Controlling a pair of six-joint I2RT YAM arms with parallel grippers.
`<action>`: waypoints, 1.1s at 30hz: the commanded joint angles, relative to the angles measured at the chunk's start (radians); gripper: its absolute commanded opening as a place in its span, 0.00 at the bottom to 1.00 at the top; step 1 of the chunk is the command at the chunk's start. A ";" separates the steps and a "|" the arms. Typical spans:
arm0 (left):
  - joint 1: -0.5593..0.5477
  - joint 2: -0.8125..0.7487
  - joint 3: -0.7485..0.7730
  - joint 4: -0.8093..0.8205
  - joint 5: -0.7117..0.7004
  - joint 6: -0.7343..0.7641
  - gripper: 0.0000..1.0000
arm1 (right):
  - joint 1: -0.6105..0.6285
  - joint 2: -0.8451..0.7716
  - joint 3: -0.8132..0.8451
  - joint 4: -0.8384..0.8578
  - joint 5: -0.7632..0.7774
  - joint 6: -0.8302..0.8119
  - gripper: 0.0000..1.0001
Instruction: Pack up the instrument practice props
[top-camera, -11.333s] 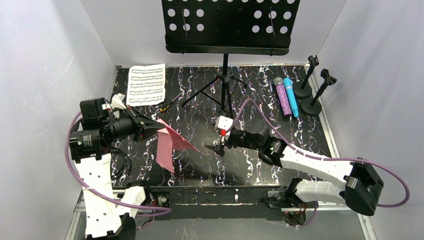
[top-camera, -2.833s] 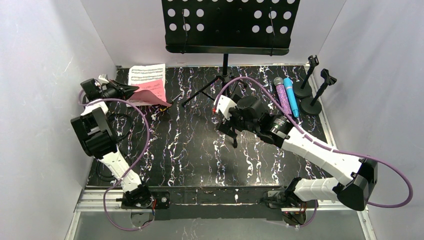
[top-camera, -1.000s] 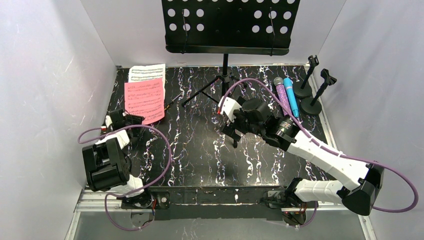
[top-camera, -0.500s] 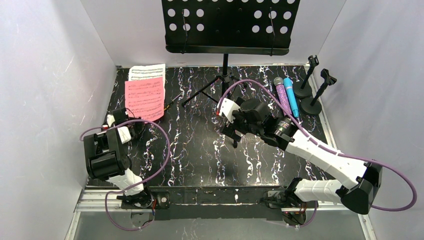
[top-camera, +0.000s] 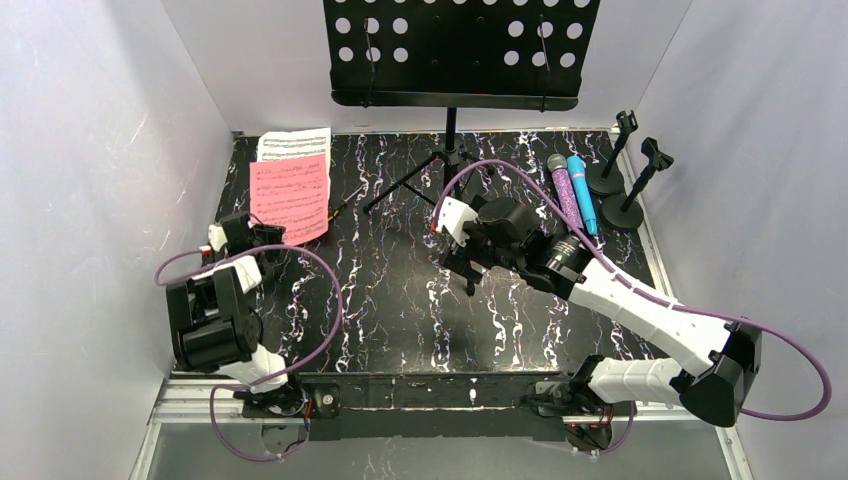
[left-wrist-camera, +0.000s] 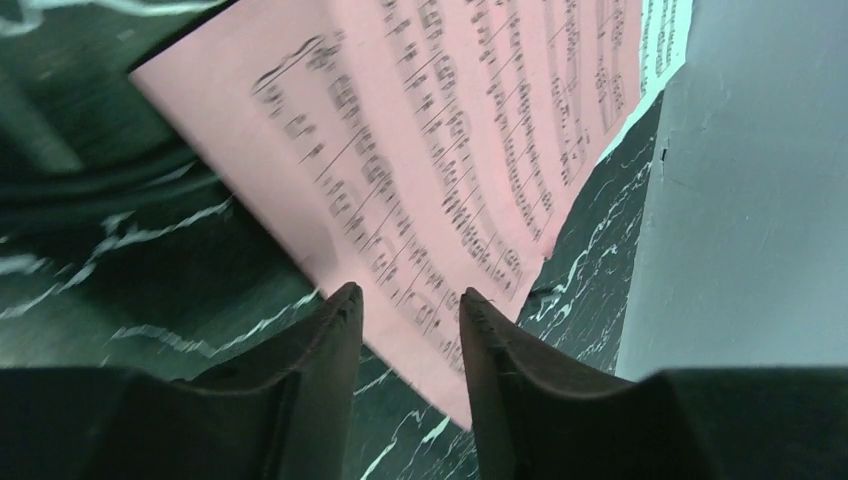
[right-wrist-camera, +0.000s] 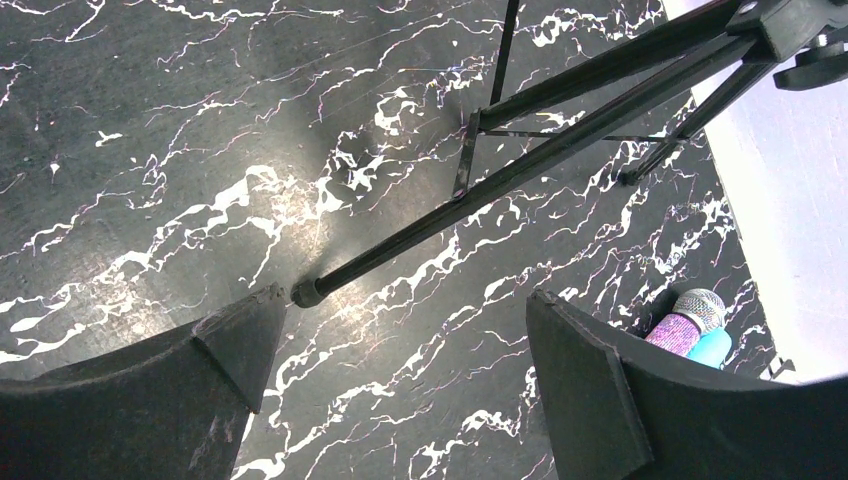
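The white sheet's far end shows beyond the pink sheet, so next the left gripper pinches the pink sheet's near edge (top-camera: 306, 237) and slides it outward.
The pink music sheet (top-camera: 290, 197) lies flat on the white music sheet (top-camera: 293, 145) at the back left. My left gripper (top-camera: 262, 236) is open and empty just near of the pink sheet's near edge; the left wrist view shows the pink sheet (left-wrist-camera: 450, 130) beyond my left gripper (left-wrist-camera: 405, 300). The purple glitter microphone (top-camera: 566, 196) and the blue microphone (top-camera: 583, 192) lie side by side at the back right, beside two black mic holders (top-camera: 606, 178) (top-camera: 625, 208). My right gripper (top-camera: 458, 272) is open and empty over mid-table, also in its wrist view (right-wrist-camera: 405, 297).
The tall black tripod (top-camera: 450, 150) with its perforated plate (top-camera: 460, 50) stands at the back centre. One of its legs (right-wrist-camera: 520, 165) ends just ahead of my right gripper's left finger. White walls close in the left, back and right sides.
The pink sheet went from my left gripper at mid-table onto the white sheet and was let go. My left arm has moved down and to the left. My right arm has moved a little further back.
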 joint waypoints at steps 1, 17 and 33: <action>-0.003 -0.086 -0.081 -0.021 -0.058 -0.025 0.42 | -0.001 -0.004 0.021 0.005 0.008 -0.014 0.99; -0.002 0.084 -0.085 0.146 -0.051 -0.091 0.35 | -0.001 0.002 0.037 -0.022 0.035 -0.025 0.99; -0.010 0.239 0.124 0.206 -0.018 -0.134 0.00 | -0.002 0.033 0.054 -0.038 0.051 -0.064 0.99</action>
